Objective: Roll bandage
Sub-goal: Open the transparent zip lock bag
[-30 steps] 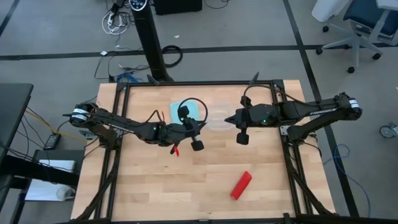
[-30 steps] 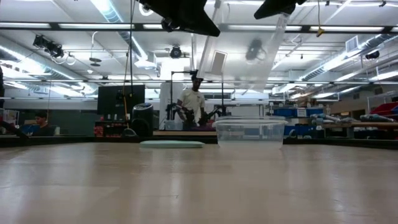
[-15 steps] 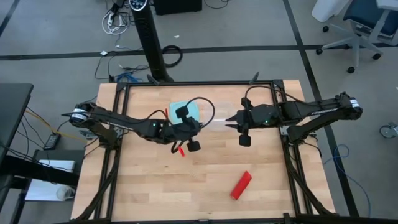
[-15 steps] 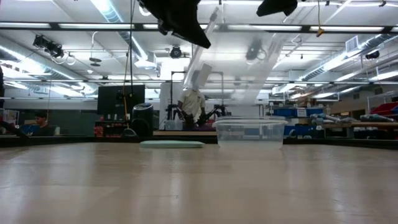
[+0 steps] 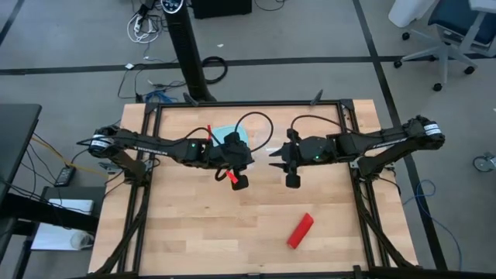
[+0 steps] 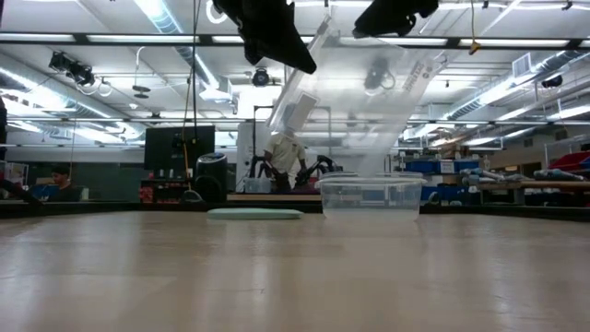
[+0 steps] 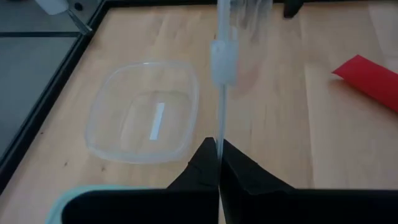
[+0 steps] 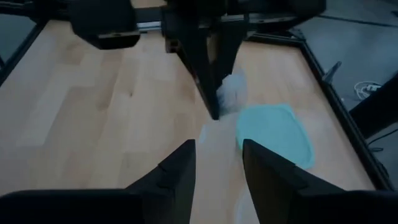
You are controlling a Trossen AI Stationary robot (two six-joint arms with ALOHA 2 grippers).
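The bag hangs slanted with its white label below the robot's left gripper, so the right gripper needs to hold the bag while the left gripper takes the label end (image 6: 280, 118).
The red bandage (image 5: 301, 230) lies flat on the wood near the table's front right, away from both arms; it also shows in the left wrist view (image 7: 370, 78). My left gripper (image 5: 249, 157) is shut on a clear plastic bag (image 6: 359, 101), high over the table's middle. My right gripper (image 5: 276, 163) faces it from the right, open (image 8: 217, 155). The bag's pale film reaches in between its fingers. My left gripper pinches the bag's edge (image 7: 219, 134) between its two fingers, which slant down from the table's left. The film runs straight on from the fingertips, seen edge-on, its zip strip (image 7: 224, 59) farther out. The bag hangs clear of the table. My right gripper: I cannot tell whether its open fingers touch the bag.
A clear square container (image 7: 143, 112) stands under the bag, at the table's far middle (image 6: 369, 195). A light-blue lid (image 5: 226, 133) lies flat to its left. People are in the room beyond the table. Bare wood stretches along the near half of the table.
My right gripper has opened and gone down and toward the table's left, closer to my left gripper. My left gripper has tipped its fingers downward while staying shut. The bag, already a wide hanging sheet before, still spreads out wide between the two grippers.
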